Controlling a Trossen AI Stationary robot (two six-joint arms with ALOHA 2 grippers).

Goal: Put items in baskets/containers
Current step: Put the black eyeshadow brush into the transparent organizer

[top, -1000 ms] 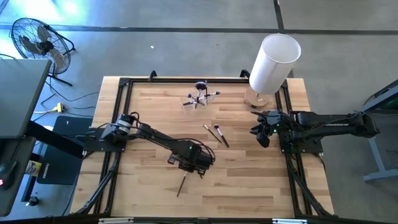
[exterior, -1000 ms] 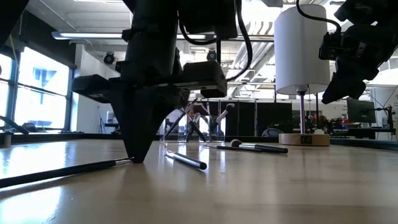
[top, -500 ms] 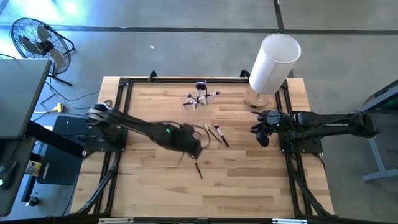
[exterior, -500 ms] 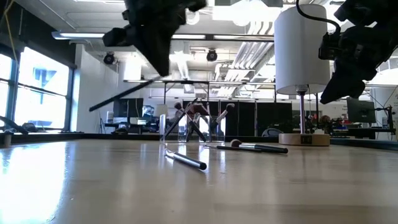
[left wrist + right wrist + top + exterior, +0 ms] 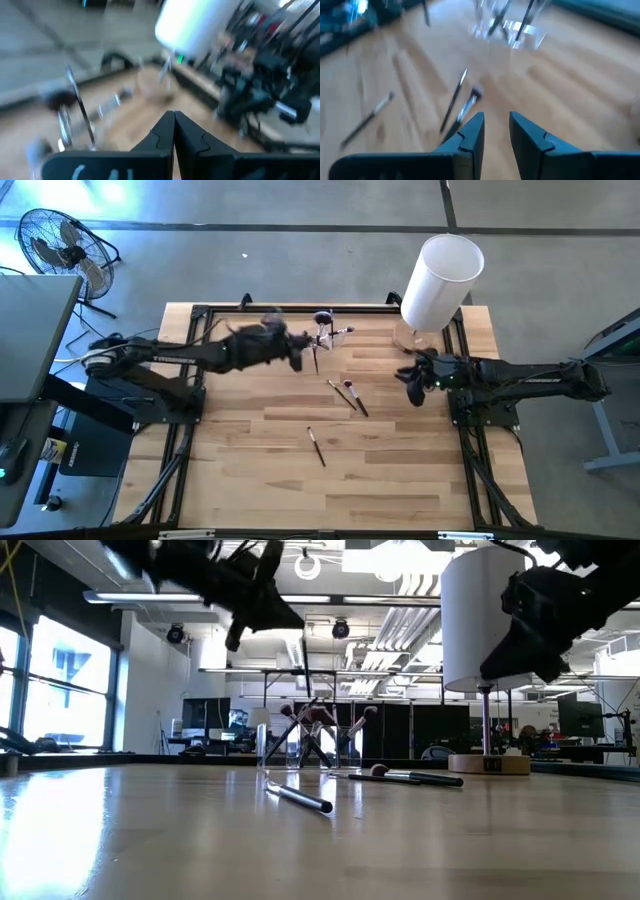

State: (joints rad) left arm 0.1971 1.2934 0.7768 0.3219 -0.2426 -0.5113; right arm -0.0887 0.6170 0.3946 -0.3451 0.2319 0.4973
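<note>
The robot's left gripper should release the slim brush in the small clear holder (image 5: pixel 321 338) (image 5: pixel 75 140) among the other brushes.
My left gripper (image 5: pixel 298 356) (image 5: pixel 174 117) is shut and lifted, just on the near-left side of the small clear holder (image 5: pixel 322 335) (image 5: pixel 300 745). That holder stands by the table's far edge with several brushes sticking out of it. A thin dark makeup brush (image 5: pixel 316 356) shows right at my left fingertips. Two brushes (image 5: pixel 346 393) lie side by side mid-table, and one more brush (image 5: pixel 315 446) lies nearer the near edge. My right gripper (image 5: pixel 411 383) (image 5: pixel 496 125) is open, raised over the table's right side, with nothing between its fingers. My left gripper is shut on the slim brush, whose stick (image 5: pixel 316 360) lies across the fingertips and is lifted clear of the table. Blur hides the exact place of contact, so I cannot tell which part of the brush the fingers are on.
A tall white cylinder (image 5: pixel 440 280) (image 5: pixel 485 620) on a round wooden base stands at the far right corner, close to my right arm. A black frame (image 5: pixel 200 320) runs along the table's edges. A fan (image 5: pixel 60 245) stands on the floor beyond the far left corner.
My left gripper has lifted a brush off the near-middle of the table and swung it quickly up and toward the far edge, ending beside the holder. The brush that lay beneath the gripper stays on the table. My right gripper has shifted slightly toward the table's left.
</note>
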